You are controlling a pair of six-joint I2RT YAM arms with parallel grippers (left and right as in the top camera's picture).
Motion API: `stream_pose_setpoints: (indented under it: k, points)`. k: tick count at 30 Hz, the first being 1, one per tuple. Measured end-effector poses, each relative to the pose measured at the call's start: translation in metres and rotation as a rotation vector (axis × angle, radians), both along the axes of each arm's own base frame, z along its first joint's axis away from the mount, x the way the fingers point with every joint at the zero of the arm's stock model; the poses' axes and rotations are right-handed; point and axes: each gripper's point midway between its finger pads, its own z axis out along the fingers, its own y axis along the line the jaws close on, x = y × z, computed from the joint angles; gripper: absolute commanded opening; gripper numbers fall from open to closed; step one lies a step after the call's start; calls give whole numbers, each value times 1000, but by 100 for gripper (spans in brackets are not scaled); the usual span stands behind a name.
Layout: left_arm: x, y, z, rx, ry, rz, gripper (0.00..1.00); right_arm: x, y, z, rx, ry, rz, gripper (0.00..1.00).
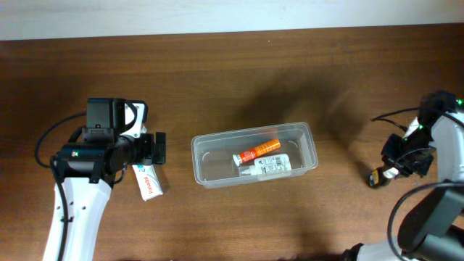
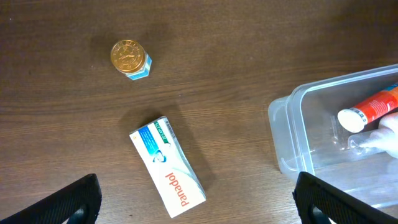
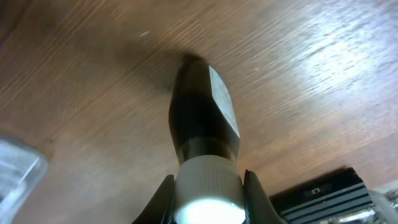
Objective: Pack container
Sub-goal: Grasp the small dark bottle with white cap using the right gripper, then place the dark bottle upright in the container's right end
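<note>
I need to use my right gripper to set the dark bottle down in the clear plastic container, between the clear bottle and the container's end (image 1: 293,153).
The clear plastic container (image 1: 254,155) sits mid-table and holds an orange tube (image 1: 257,151) and a clear bottle with a label (image 1: 267,167); its corner shows in the left wrist view (image 2: 289,130). My left gripper (image 2: 196,202) is open, above a white Panadol box (image 2: 168,167), which also shows in the overhead view (image 1: 147,181). A small gold-lidded jar (image 2: 130,59) stands beyond it. My right gripper (image 3: 206,193) is shut on the white cap of a dark bottle (image 3: 202,118), at the table's right side (image 1: 388,172).
The brown wooden table (image 1: 239,80) carries everything. Its far edge meets a white wall (image 1: 217,14). Cables hang by the right arm.
</note>
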Motion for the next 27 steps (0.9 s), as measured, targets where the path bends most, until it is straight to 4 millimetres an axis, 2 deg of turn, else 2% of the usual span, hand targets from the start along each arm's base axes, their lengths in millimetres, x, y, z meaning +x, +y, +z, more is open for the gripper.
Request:
stream_pose_setpoints:
  k: [2, 4, 5, 7, 9, 10, 13, 14, 17, 21, 25, 27]
  points:
    - [0, 0, 0, 0, 0, 0, 99, 8, 15, 19, -8, -50, 75, 13]
    - [0, 0, 0, 0, 0, 0, 99, 20, 38, 51, -41, -142, 181, 13]
    - [0, 0, 0, 0, 0, 0, 99, 28, 57, 76, -64, -228, 263, 13]
    - [0, 0, 0, 0, -1, 0, 99, 35, 89, 107, -81, -346, 380, 13]
    - [0, 0, 0, 0, 0, 0, 99, 33, 127, 132, -72, -446, 516, 14]
    - [0, 0, 0, 0, 0, 0, 99, 30, 144, 137, -51, -471, 572, 14]
    - [0, 0, 0, 0, 0, 0, 99, 30, 179, 135, -25, -484, 702, 14]
    - [0, 0, 0, 0, 0, 0, 99, 34, 204, 128, 2, -478, 780, 14]
    - [0, 0, 0, 0, 0, 0, 99, 45, 221, 110, 10, -440, 809, 14]
    - [0, 0, 0, 0, 1, 0, 99, 64, 220, 66, -33, -309, 747, 14]
    - [0, 0, 0, 0, 1, 0, 99, 76, 214, 34, -57, -223, 654, 13]
    - [0, 0, 0, 0, 1, 0, 99, 77, 213, 28, -63, -201, 632, 21]
